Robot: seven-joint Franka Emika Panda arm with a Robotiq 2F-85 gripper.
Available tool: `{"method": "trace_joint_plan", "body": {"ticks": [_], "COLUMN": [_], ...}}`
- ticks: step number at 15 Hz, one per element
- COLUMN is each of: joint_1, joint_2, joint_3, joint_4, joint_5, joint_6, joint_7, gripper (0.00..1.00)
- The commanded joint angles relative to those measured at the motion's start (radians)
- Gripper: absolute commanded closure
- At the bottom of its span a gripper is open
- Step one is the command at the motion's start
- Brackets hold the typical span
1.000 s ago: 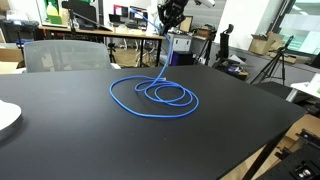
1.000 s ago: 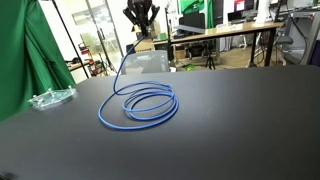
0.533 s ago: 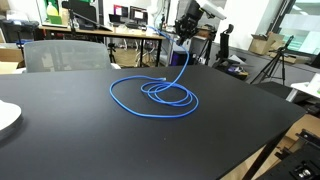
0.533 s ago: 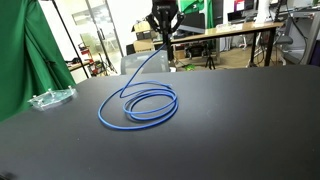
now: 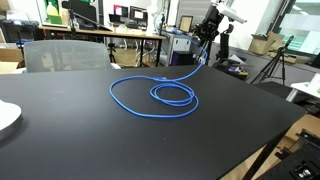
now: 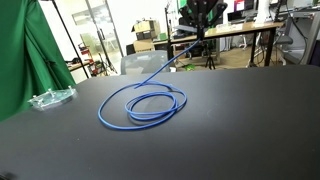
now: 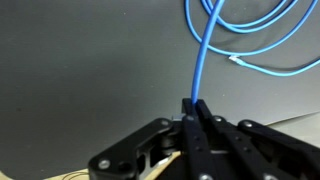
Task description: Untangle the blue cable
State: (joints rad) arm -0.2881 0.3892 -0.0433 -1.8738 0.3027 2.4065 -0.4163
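Note:
My gripper should drop the blue cable's end on the bare black table (image 5: 237, 89) near the tripod, away from the loops.
The blue cable (image 5: 155, 95) lies in overlapping loops on the black table (image 5: 90, 140); it also shows in the other exterior view (image 6: 140, 104). One strand rises taut from the loops up to my gripper (image 5: 205, 48), which is raised above the table's far side (image 6: 199, 42). In the wrist view my gripper (image 7: 192, 108) is shut on the blue cable (image 7: 205, 50), which runs up to the loops at the top. A free cable end (image 7: 236, 62) lies near the loops.
A clear plastic object (image 6: 50, 98) lies near the table's edge by a green curtain (image 6: 20, 60). A white plate edge (image 5: 6, 117) sits at one side. A grey chair (image 5: 62, 55) and cluttered desks stand behind the table.
My gripper has moved sideways along the table's far side with the cable in it, pulling the raised strand out longer and lower. The loops have shifted and loosened a little.

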Motion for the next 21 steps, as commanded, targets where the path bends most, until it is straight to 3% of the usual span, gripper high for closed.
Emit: {"method": "trace_joint_plan", "body": {"ticks": [1, 4, 11, 21], "joint_1": [-0.053, -0.091, -0.108, -0.113], "joint_2": [-0.013, -0.014, 0.004, 0.162], "joint_3": [-0.042, -0.085, -0.177, -0.259], "joint_4": [0.011, 0.000, -0.041, -0.007], "joint_5": [0.032, 0.054, 0.037, 0.034], "joint_6": [0.017, 0.065, 0.209, 0.177], "joint_7": [0.055, 0.107, 0.338, 0.670], "gripper": [0.98, 0.98, 0.98, 0.98]}}
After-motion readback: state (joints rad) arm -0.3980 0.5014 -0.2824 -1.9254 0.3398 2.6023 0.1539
